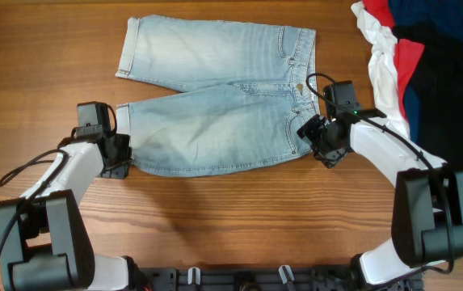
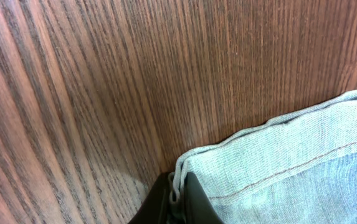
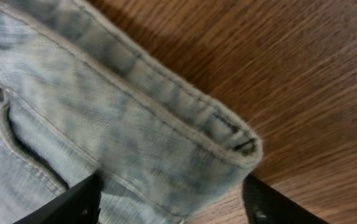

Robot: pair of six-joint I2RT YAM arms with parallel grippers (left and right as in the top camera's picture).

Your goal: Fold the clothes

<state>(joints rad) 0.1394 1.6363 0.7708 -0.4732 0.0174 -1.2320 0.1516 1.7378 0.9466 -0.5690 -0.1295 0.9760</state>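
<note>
Next, my left gripper should release the hemmed cuff from above the far leg of the shorts (image 1: 165, 60), close to that leg's own hem. The cuff is now at the near leg's corner.
Pale blue denim shorts (image 1: 215, 97) lie flat on the table, waistband to the right, both legs pointing left. My left gripper (image 1: 120, 158) is shut on the hemmed cuff corner of the near leg; the left wrist view shows the hem (image 2: 179, 186) pinched between the black fingers (image 2: 177, 208). My right gripper (image 1: 318, 144) is open at the near corner of the waistband; in the right wrist view its fingers (image 3: 172, 202) straddle the folded waistband corner (image 3: 184, 134) without closing on it.
A pile of other clothes, white (image 1: 383, 65), red (image 1: 409, 61), navy (image 1: 437, 16) and black (image 1: 449, 89), lies at the back right. Bare wooden table (image 1: 215, 218) stretches in front of the shorts.
</note>
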